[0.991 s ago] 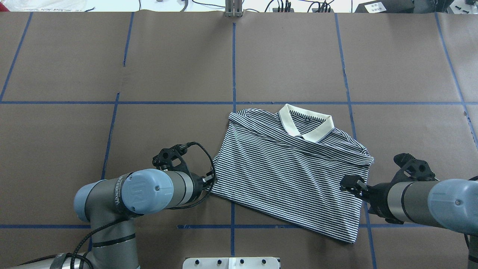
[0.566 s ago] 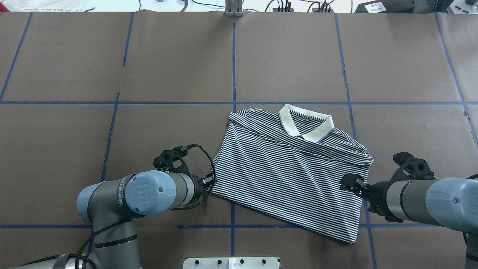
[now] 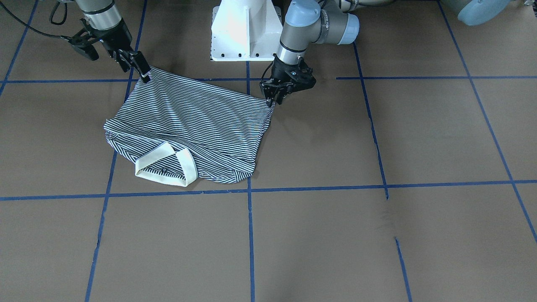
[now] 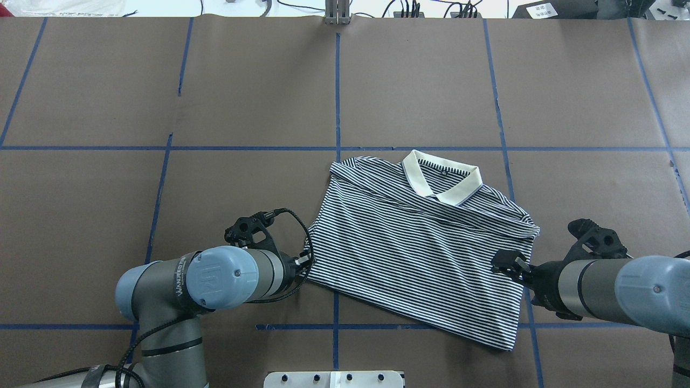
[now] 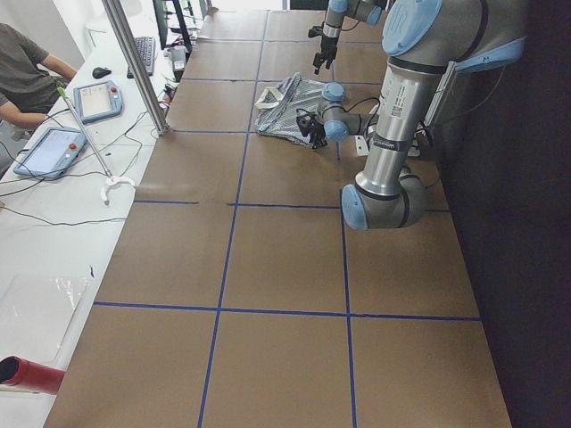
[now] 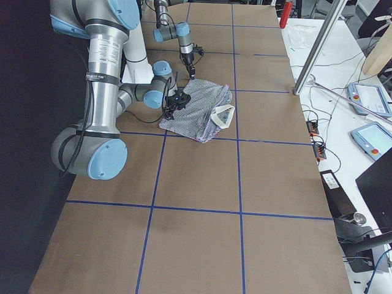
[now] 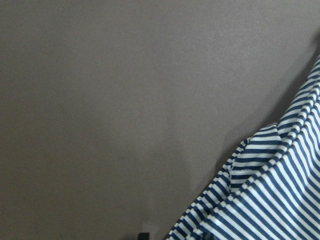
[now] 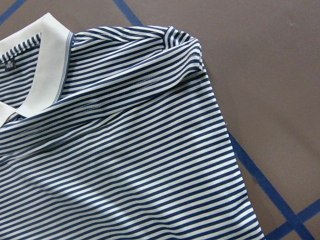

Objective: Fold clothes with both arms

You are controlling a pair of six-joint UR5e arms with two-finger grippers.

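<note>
My left gripper will let go of the striped polo shirt across the blue tape line (image 3: 282,184), with the shirt covering the crossing.
The striped polo shirt (image 4: 409,253) lies flat on the table right of centre, sleeves folded in and cream collar (image 4: 442,180) at its far edge. It also shows in the front view (image 3: 188,117). My left gripper (image 4: 305,262) sits low at the shirt's near left corner, and its fingers look apart in the front view (image 3: 273,98). The left wrist view shows the bunched corner (image 7: 270,190) beside bare table. My right gripper (image 4: 506,263) hovers over the shirt's right edge, fingers apart (image 3: 140,69). Its wrist view looks down on the shirt (image 8: 125,150).
Brown paper with a grid of blue tape (image 4: 337,97) covers the table. The white pedestal base (image 3: 243,29) stands at the robot's edge. Beyond the far edge are cables, a metal post (image 5: 134,62), tablets (image 5: 98,98) and a seated person (image 5: 27,71).
My left arm has crept slightly to the right, toward the shirt's corner. The right arm has shifted only a little. The shirt has not moved.
</note>
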